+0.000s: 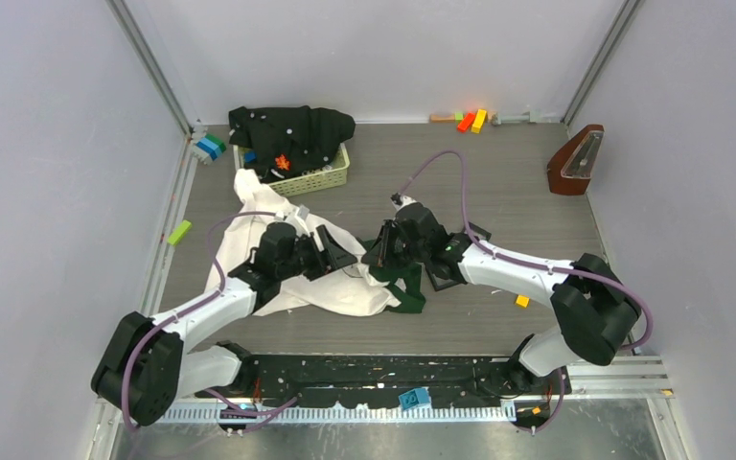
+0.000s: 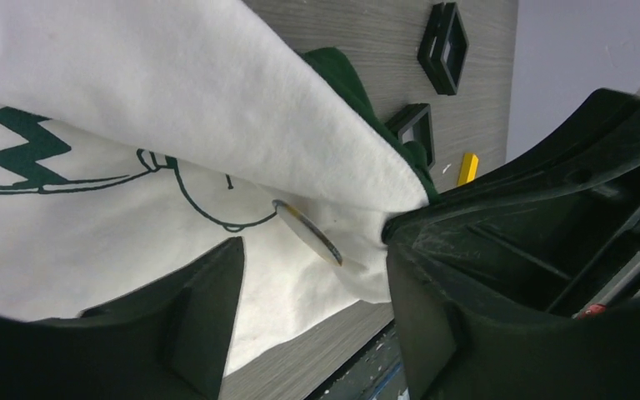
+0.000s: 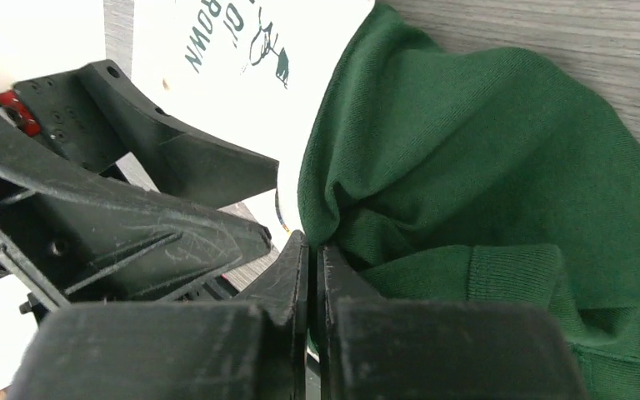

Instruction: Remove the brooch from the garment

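The brooch stands on edge, slanting beyond my left gripper's open fingertips. Next, I move in closer and pinch the brooch's near rim [image 2: 334,256] before I lift it.
The cream-white garment [image 1: 292,259] with dark green parts [image 1: 404,283] lies on the table between both arms. In the left wrist view the garment [image 2: 133,108] shows a green print, and the round brooch [image 2: 308,233] sticks out of it, seen edge-on. My left gripper [image 2: 310,279] is open, its fingers [image 2: 204,308] standing either side of the brooch without closing on it. My right gripper [image 3: 310,254] is shut at the edge of the green fabric [image 3: 483,142], a sliver of cloth showing between its jaws. A thin edge of the brooch [image 3: 282,218] shows just beyond its tips.
A green basket [image 1: 331,179] holding a black garment [image 1: 292,129] stands at the back. Black square boxes [image 1: 446,275] [image 2: 446,37] lie right of the garment, with a yellow block [image 1: 522,301]. A brown metronome [image 1: 575,161] stands at the far right; coloured blocks [image 1: 470,120] lie along the back wall.
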